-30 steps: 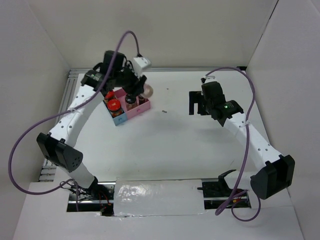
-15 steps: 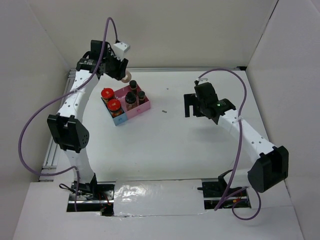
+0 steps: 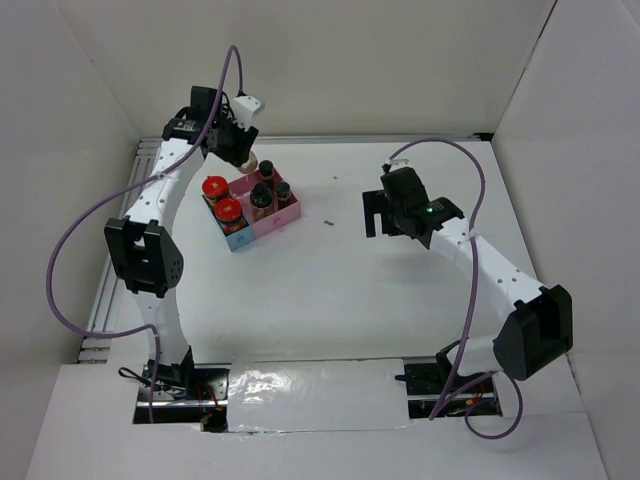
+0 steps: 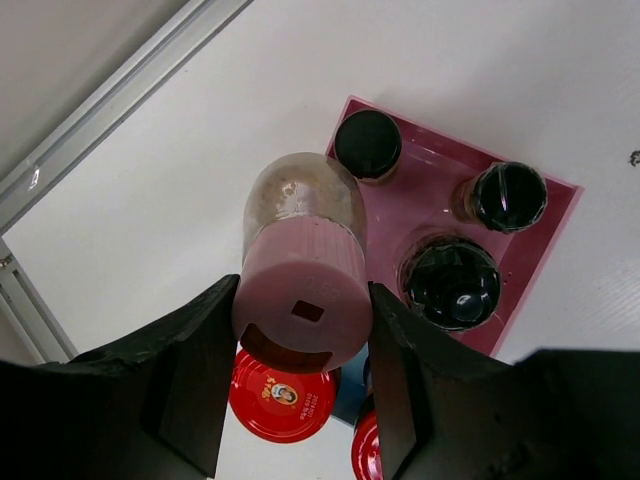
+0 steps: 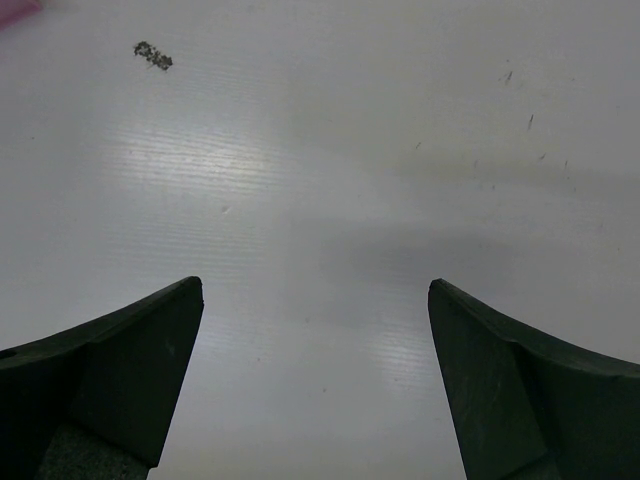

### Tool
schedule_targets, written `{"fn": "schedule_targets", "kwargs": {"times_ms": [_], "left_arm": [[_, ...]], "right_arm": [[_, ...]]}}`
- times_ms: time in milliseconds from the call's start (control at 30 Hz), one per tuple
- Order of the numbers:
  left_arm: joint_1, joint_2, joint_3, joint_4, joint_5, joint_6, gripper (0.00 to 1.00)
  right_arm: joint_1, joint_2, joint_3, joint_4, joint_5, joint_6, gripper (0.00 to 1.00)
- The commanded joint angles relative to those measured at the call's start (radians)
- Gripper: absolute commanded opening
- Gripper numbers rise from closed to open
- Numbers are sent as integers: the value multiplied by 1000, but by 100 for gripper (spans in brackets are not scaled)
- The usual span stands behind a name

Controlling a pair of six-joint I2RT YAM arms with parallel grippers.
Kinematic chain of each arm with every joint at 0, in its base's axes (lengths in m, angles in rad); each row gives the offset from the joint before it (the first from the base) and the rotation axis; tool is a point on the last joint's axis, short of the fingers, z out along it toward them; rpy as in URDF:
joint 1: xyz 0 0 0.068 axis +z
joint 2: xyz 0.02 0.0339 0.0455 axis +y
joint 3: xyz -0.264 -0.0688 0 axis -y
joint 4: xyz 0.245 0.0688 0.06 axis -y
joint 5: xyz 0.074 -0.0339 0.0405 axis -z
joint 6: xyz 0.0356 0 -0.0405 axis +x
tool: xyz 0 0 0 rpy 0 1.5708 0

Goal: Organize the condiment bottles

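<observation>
The robot's left gripper will set the pink-capped jar down in the pink part (image 3: 251,185) (image 4: 364,239) between the black-capped bottles and the red-lidded jars.
My left gripper (image 3: 241,150) is shut on the pink-capped jar (image 3: 249,161) and holds it in the air just beyond the far-left corner of the pink-and-blue tray (image 3: 283,217). In the left wrist view its fingers (image 4: 200,370) clamp the pink cap (image 4: 305,300). In the tray stand two red-lidded jars (image 3: 215,187) (image 3: 229,209) in the blue part and three black-capped bottles (image 3: 266,169) (image 3: 261,196) (image 3: 283,190) in the pink part; the caps (image 4: 367,143) (image 4: 508,195) (image 4: 452,282) show below the held jar. My right gripper (image 3: 376,212) is open and empty over bare table (image 5: 313,290).
A small dark speck (image 3: 328,223) lies on the white table between the tray and my right gripper, also in the right wrist view (image 5: 153,55). An aluminium rail (image 3: 128,195) runs along the table's left and back edges. White walls enclose the table.
My left arm has swung from over the tray to its far-left corner, still holding the pink-capped jar. My right gripper has drifted a little to the left.
</observation>
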Motion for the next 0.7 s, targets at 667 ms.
{"fn": "schedule_targets", "kwargs": {"times_ms": [667], "left_arm": [[-23,144,38,-103,23,73,0]], "right_arm": [[22,79,43,-2,41,-13,100]]}}
